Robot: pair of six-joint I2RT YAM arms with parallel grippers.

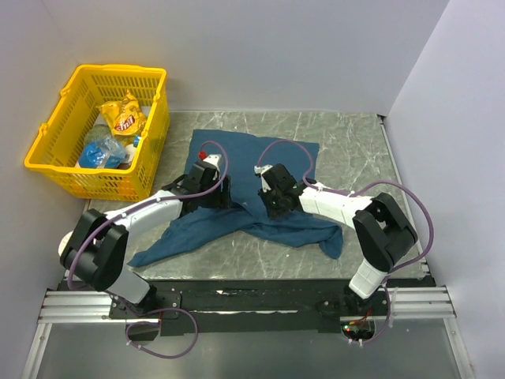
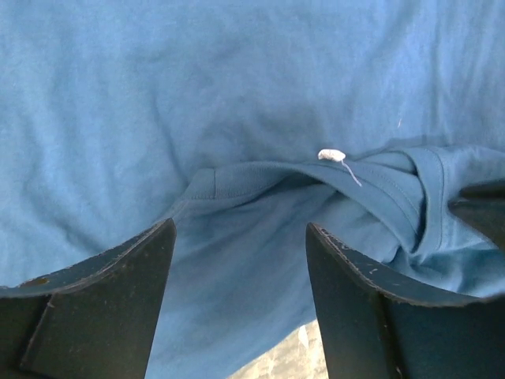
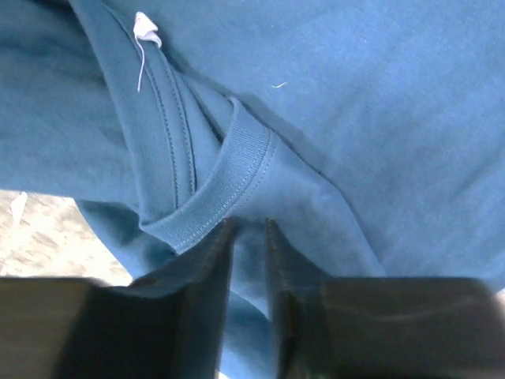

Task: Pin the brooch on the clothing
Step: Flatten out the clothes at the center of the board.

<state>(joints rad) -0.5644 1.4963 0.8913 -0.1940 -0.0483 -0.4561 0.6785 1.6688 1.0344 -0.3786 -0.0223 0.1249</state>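
I pinch beside the bunched collar; next my right gripper opens, takes the collar's folded corner (image 3: 170, 232), pulls the collar toward the front edge.
The dark teal T-shirt (image 1: 260, 158) lies crumpled on the grey table, its collar bunched between my two grippers. Its small white neck label shows in the left wrist view (image 2: 331, 155) and in the right wrist view (image 3: 146, 28). My left gripper (image 1: 217, 192) is open, its jaws wide apart just above the fabric below the collar (image 2: 241, 225). My right gripper (image 1: 272, 197) has its fingers closed to a narrow gap with nothing pinched between them yet, right beside the ribbed collar (image 3: 248, 223). The brooch is not visible in any view.
A yellow plastic basket (image 1: 150, 150) holding snack packets stands at the back left, beside the shirt. A small red spot (image 1: 203, 151) shows by the left wrist. Bare marbled table (image 1: 355, 150) lies to the right of the shirt. Walls enclose the table.
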